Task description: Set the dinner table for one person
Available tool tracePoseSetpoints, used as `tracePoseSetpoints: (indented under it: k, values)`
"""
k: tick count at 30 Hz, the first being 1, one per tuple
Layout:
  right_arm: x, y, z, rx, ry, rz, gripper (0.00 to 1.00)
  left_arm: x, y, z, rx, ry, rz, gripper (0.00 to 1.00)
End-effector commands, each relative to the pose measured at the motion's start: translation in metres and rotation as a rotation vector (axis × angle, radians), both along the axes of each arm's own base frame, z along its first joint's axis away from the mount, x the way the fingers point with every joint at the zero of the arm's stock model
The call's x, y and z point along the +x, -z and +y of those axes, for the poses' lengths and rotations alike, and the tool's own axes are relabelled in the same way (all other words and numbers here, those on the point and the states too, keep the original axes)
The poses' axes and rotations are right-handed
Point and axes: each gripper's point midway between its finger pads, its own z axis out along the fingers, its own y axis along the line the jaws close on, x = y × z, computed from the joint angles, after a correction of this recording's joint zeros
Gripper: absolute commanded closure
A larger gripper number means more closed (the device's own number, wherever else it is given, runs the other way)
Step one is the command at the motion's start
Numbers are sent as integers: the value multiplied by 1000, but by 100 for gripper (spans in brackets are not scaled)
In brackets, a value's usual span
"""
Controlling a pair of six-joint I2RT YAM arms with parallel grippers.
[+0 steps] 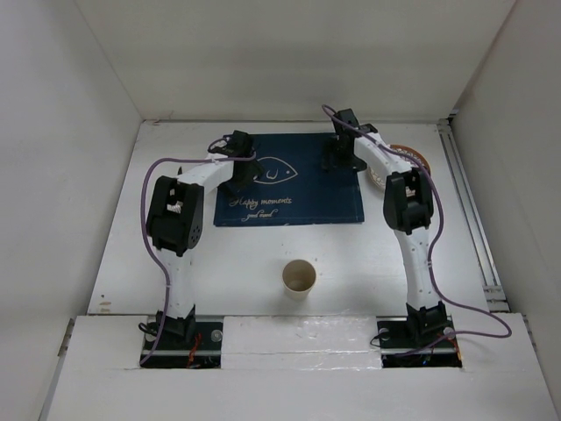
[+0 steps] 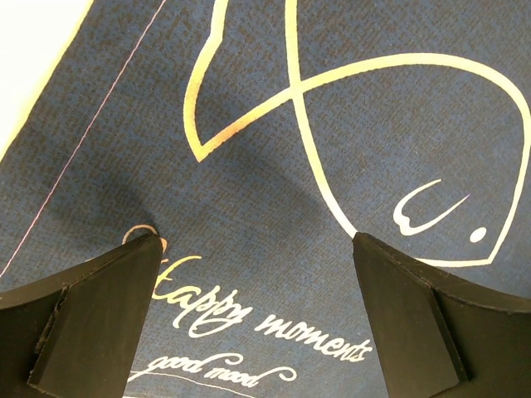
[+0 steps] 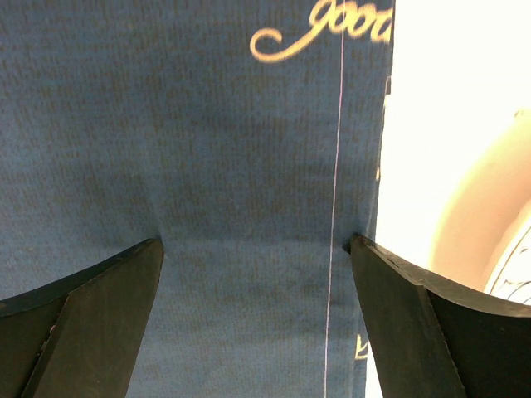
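I next close my right gripper on the plate's rim (image 1: 427, 168), facing away from the navy placemat.
The navy placemat (image 1: 289, 180) with a white fish drawing lies flat at the middle back of the white dinner table (image 1: 237, 263). My left gripper (image 1: 238, 181) is open, with its fingertips down on the mat's left part near the "Happy moments" lettering (image 2: 274, 323); nothing is between the fingers (image 2: 99, 307). My right gripper (image 1: 337, 160) is open and empty, with its fingertips on the mat (image 3: 207, 149) near its back right edge. In that view, one finger (image 3: 415, 323) stands at the mat's edge stitching. The left wrist view shows the gripper (image 2: 253, 240) over the mat (image 2: 274, 141); the right wrist view shows the gripper (image 3: 253, 245).
A paper cup (image 1: 299, 278) stands upright in front of the mat, between the arms. A plate (image 1: 412, 158) lies right of the mat, partly hidden by the right arm; its rim shows in the right wrist view (image 3: 489, 207). White walls enclose the table.
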Motion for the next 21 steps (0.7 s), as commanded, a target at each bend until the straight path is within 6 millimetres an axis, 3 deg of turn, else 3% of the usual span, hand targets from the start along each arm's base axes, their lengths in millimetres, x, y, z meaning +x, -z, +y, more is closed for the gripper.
tracePoseSetpoints:
  k: [1,7,10,15,21]
  values:
    - [12,-8,-1,8,-10,-21,0,-33,20,-6,-21,16,126,0]
    - [5,-5,0,22,-19,-9,0,-21,5,5,-4,-3,93,0]
    - [6,-16,0,29,-19,-33,0,-14,-1,10,7,-8,78,0]
    - [-1,-11,0,31,-23,-12,0,1,-14,11,4,0,36,0]
    - [-14,-4,-4,33,-7,10,0,9,-14,10,18,5,40,0]
